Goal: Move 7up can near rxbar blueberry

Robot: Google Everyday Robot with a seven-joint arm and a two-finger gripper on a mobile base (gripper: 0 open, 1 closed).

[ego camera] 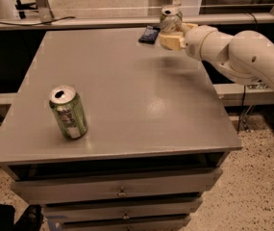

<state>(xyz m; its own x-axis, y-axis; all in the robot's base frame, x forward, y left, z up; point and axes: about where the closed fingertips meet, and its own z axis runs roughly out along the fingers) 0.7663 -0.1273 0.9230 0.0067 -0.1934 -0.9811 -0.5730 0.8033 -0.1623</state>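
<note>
The 7up can, now held just above the grey table, will be released by my gripper on the table's far edge (169, 43), beside the rxbar blueberry.
My gripper (171, 33) is at the table's far edge, right of centre, shut on the pale 7up can (170, 19), which it holds upright a little above the grey table (127, 95). The rxbar blueberry (149, 34), a small flat dark blue wrapper, lies on the table just left of the can and gripper. Part of the can's lower body is hidden by the fingers.
A darker, shiny green can (68, 112) stands upright at the table's front left. The white arm (242, 52) reaches in from the right. Drawers (122, 191) sit under the tabletop. A rail runs behind the table's far edge.
</note>
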